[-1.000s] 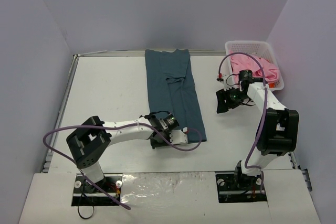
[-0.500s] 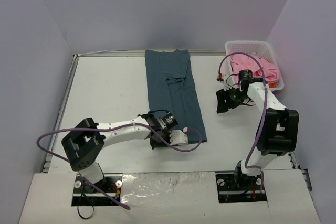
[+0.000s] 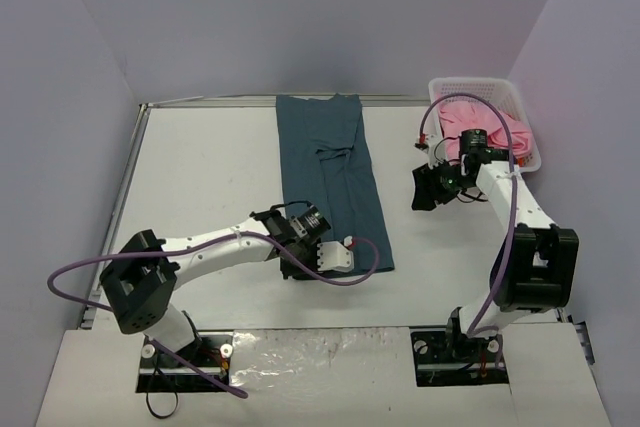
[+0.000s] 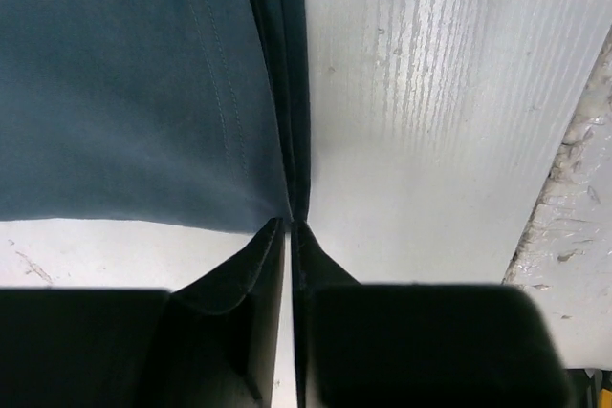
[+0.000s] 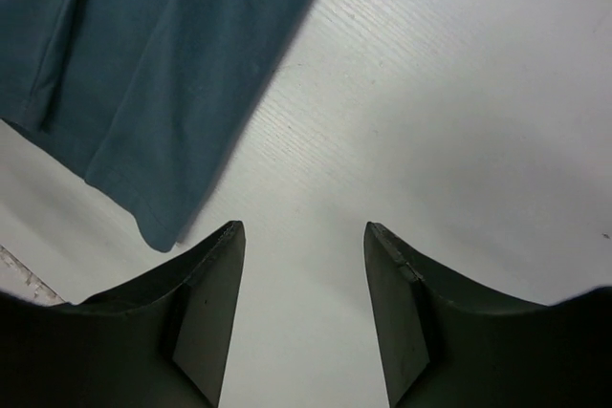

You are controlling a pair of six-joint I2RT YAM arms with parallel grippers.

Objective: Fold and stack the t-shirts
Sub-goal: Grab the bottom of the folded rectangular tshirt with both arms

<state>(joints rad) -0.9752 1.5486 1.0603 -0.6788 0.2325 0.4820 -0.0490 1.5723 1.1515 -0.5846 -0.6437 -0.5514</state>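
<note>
The teal t-shirt's near corner has only its outermost edge in my left gripper's fingers, so next I open them and pinch the layers further in before folding (image 4: 268,193).
The teal t-shirt (image 3: 335,172) lies folded into a long strip running from the far edge toward me. My left gripper (image 3: 300,265) is at the strip's near left corner. In the left wrist view it (image 4: 289,224) is shut, its tips pinching the corner of the teal t-shirt (image 4: 124,93). The pink t-shirt (image 3: 495,127) lies crumpled in the white basket (image 3: 520,97) at the far right. My right gripper (image 3: 425,190) hovers open between the strip and the basket. In the right wrist view it (image 5: 304,231) is over bare table, a teal t-shirt (image 5: 143,64) corner to its left.
The table's front edge (image 4: 574,188) runs close beside my left gripper. A raised metal rail (image 3: 125,187) borders the table on the left. Purple cables loop from both arms. The grey walls stand close at the back and on both sides.
My left arm's elbow has swung out to the left and its gripper has shifted slightly left, still shut. My right gripper has moved a little away from me.
</note>
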